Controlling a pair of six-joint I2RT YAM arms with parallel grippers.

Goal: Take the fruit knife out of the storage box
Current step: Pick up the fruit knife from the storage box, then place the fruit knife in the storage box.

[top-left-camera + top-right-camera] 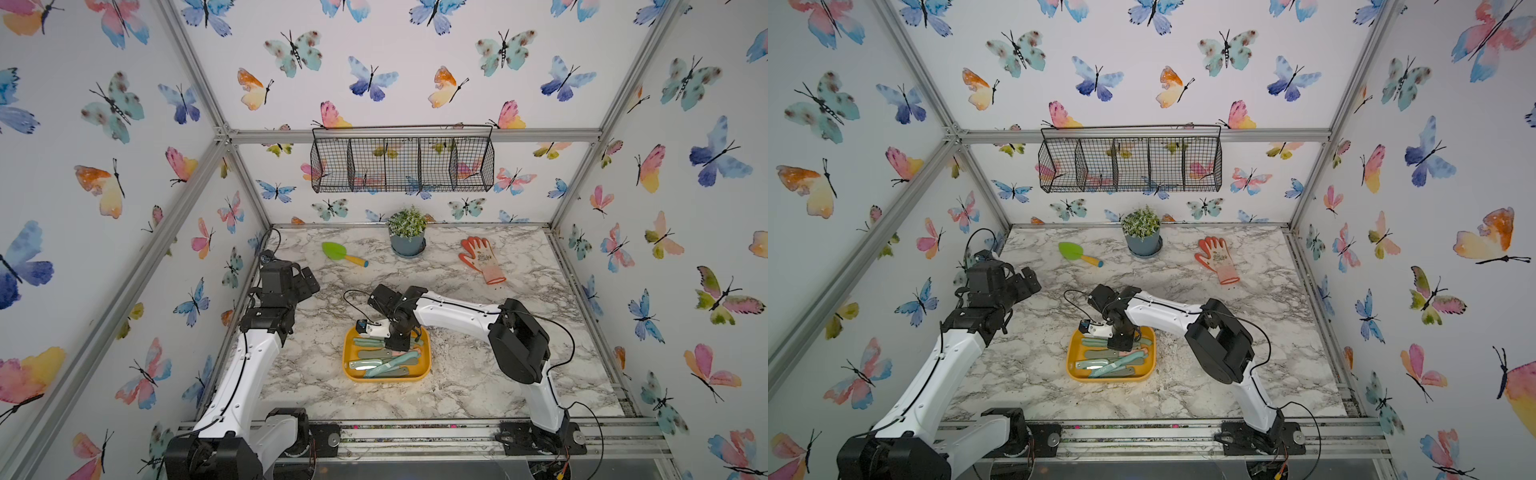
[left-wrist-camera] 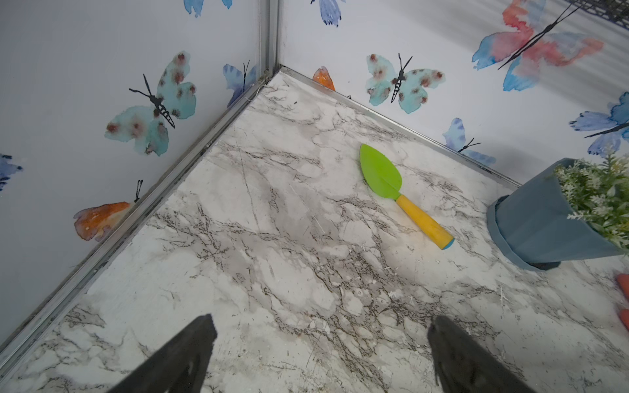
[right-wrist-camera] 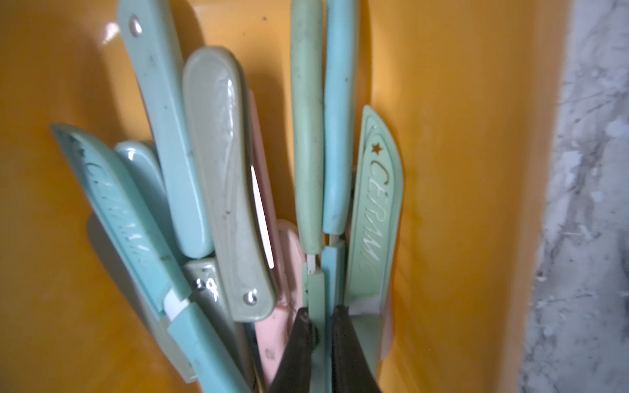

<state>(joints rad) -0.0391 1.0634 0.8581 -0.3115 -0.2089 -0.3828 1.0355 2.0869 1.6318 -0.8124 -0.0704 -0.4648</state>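
Note:
The light blue knife and the mint-green fruit knife are pinched together in my right gripper, so I need to lower both, open, and pick up the mint-green fruit knife alone (image 3: 316,294).
The storage box (image 1: 348,371) (image 1: 1072,371) is a shallow yellow-orange tray at the table's front middle, and its wall (image 3: 459,170) fills the right wrist view. Several sheathed and folding fruit knives lie in it, mint, light blue and pink. My right gripper (image 3: 322,316) (image 1: 397,341) (image 1: 1121,341) reaches down into the box. It is shut on the sheathed blade end of a mint-green fruit knife (image 3: 306,136), with a light blue knife (image 3: 340,136) pressed alongside. My left gripper (image 2: 320,340) (image 1: 309,282) hangs open over bare table at the far left, holding nothing.
A green trowel with a yellow handle (image 1: 343,253) (image 2: 398,190), a potted plant (image 1: 407,237) and an orange glove (image 1: 482,257) lie along the back of the marble table. A black wire basket (image 1: 401,164) hangs on the back wall.

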